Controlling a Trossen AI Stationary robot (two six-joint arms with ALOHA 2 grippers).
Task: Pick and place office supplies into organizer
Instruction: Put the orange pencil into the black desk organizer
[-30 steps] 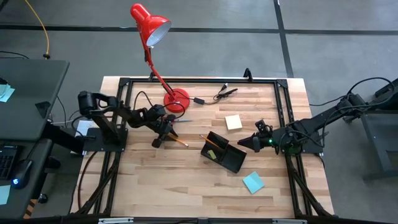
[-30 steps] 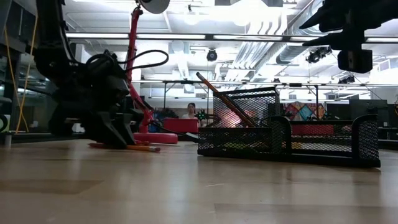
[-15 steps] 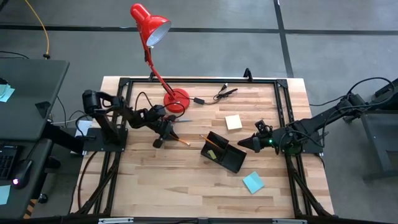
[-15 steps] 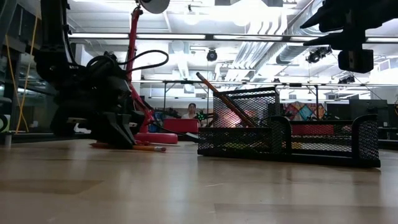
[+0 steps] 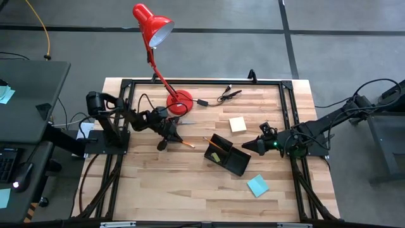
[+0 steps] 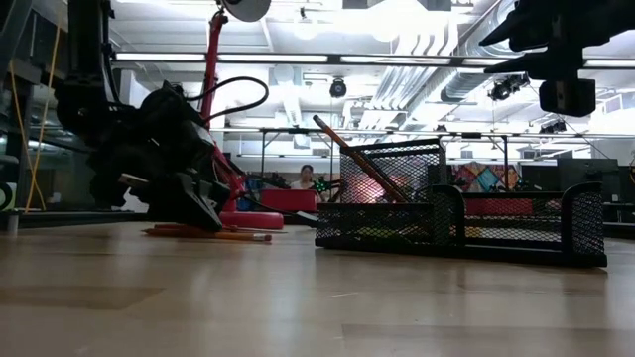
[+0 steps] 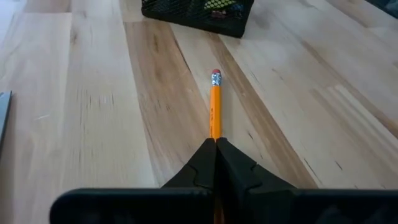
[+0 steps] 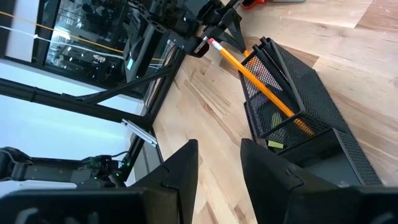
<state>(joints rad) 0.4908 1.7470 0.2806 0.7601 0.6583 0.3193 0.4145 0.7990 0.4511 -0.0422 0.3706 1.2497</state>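
The left gripper's fingers are shut over the body of the orange-yellow pencil, so it should open them, straddle the pencil, and close on its sides (image 7: 215,115) before lifting.
My left gripper (image 5: 166,135) is low over the table's left half, shut on top of an orange-yellow pencil (image 5: 183,143) that points toward the organizer. The black mesh organizer (image 5: 226,155) stands mid-table with another pencil (image 5: 211,143) leaning in its tall cup. My right gripper (image 5: 253,145) hovers open just right of the organizer, touching nothing; the right wrist view shows its fingers apart (image 8: 217,168). A pale yellow sticky pad (image 5: 238,124) lies flat beyond the organizer. A teal-blue pad (image 5: 257,185) lies nearer the near edge. My left gripper presses on the pencil's shaft (image 7: 216,132) from above with its two fingertips shut together, and the fingers lie along it. They come slanting down from the table's left. The pencil juts forward past the tips to its eraser end (image 7: 216,76). It lies nearly flat at the tabletop (image 6: 238,237).
A red desk lamp (image 5: 161,44) stands on its round base (image 5: 178,101) behind my left gripper. A black cable with clips (image 5: 221,96) runs along the far edge. The black metal frame (image 5: 288,101) borders the table. Bare wood stretches along the near side.
My left gripper has moved a little toward the organizer and tipped slightly. The pencil has slid along the table with it, so its eraser end now lies closer to the organizer. My right arm has kept still.
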